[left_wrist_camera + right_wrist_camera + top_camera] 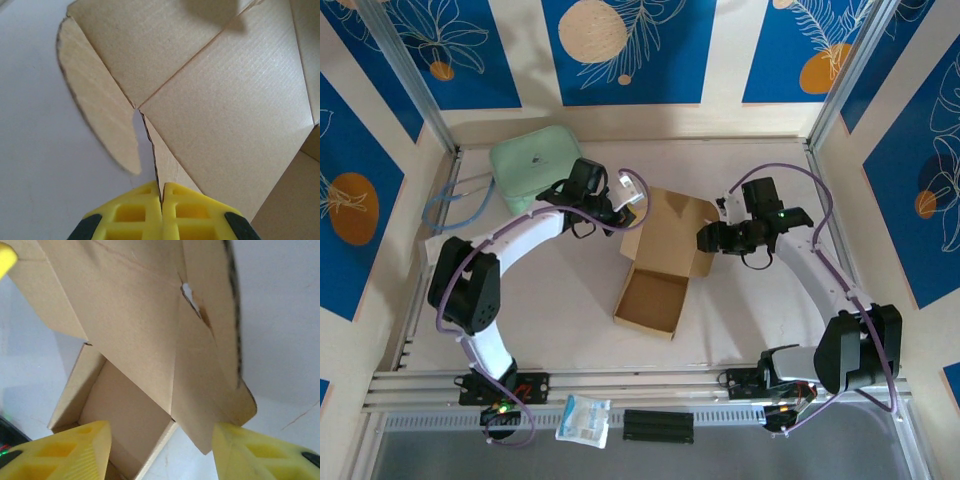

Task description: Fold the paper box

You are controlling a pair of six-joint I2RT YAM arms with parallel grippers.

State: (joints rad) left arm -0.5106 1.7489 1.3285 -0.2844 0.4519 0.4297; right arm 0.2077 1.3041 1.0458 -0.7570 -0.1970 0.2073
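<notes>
The paper box is crooked to my grippers, so next my right gripper should grab the lid's side flap (pixel 702 264) and help turn the box square before closing the lid.
The brown paper box (pixel 651 297) sits mid-table as an open square tray, its lid panel (pixel 670 225) raised behind it. My left gripper (pixel 623 215) is at the lid's left edge. In the left wrist view its yellow fingers (pixel 130 212) are shut on the thin edge of a side flap (pixel 150 150), next to a rounded tab (pixel 95 110). My right gripper (pixel 705 238) is at the lid's right side. In the right wrist view it (pixel 160 427) stands open, with the corner of a folded flap (pixel 210 405) between the fingers and touching the right one.
A mint-green pouch (pixel 533 160) lies at the back left beside a blue cable loop (pixel 448 205). A clear packet (pixel 584 420) and a black strip (pixel 658 425) rest on the front rail. Enclosure walls close in on both sides.
</notes>
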